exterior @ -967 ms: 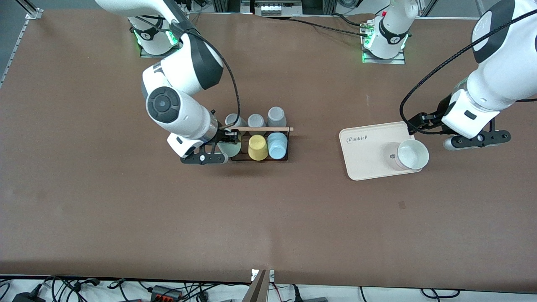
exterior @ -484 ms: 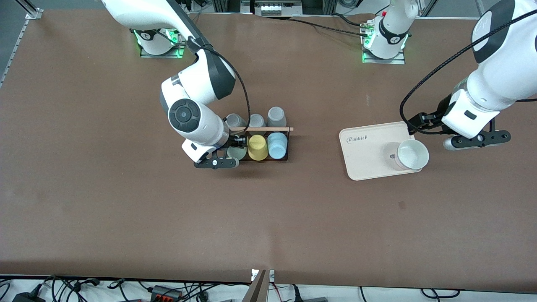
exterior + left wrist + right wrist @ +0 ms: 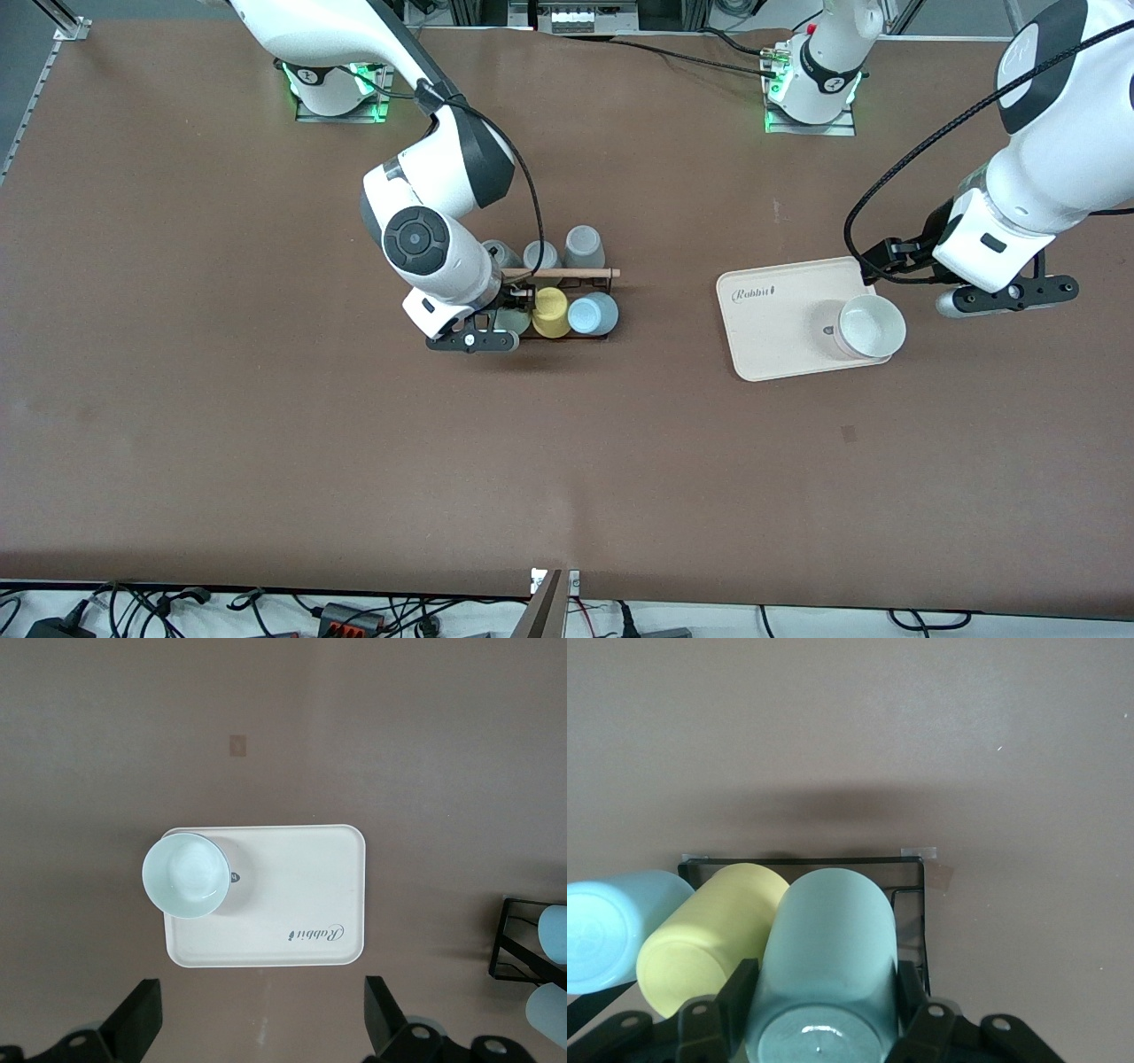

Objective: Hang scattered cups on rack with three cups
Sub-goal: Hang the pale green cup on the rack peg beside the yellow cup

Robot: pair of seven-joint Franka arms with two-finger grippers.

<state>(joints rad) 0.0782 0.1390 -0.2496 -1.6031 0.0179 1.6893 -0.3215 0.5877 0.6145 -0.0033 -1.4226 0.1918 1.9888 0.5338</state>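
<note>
Next, my right gripper lets go of the sage green cup on the rack's far row end [image 3: 499, 334] [image 3: 865, 941], so that it sits beside the yellow cup.
The black wire rack [image 3: 609, 306] with a wooden rod [image 3: 567, 273] stands mid-table. A yellow cup [image 3: 551, 312] and the light blue cup [image 3: 592, 313] hang on its row nearer the front camera. Three grey cups [image 3: 584, 246] hang on the row farther from it. My right gripper [image 3: 505, 310] is shut on the sage green cup [image 3: 514, 321] and holds it at the rack beside the yellow cup. The right wrist view shows the green cup [image 3: 828, 948] between my fingers [image 3: 735, 992], over the rack's end frame [image 3: 920, 904]. My left gripper [image 3: 1005, 297] is open and empty.
A beige tray [image 3: 771, 310] with a white bowl [image 3: 873, 325] lies toward the left arm's end. The left arm waits with its gripper beside the tray. The left wrist view shows the tray [image 3: 283, 904], the bowl [image 3: 188, 875] and the rack's edge [image 3: 509, 943].
My right gripper has carried the green cup from beside the rack's end in over the rack, up against the yellow cup. The yellow and blue cups shifted slightly. The left arm has not moved.
</note>
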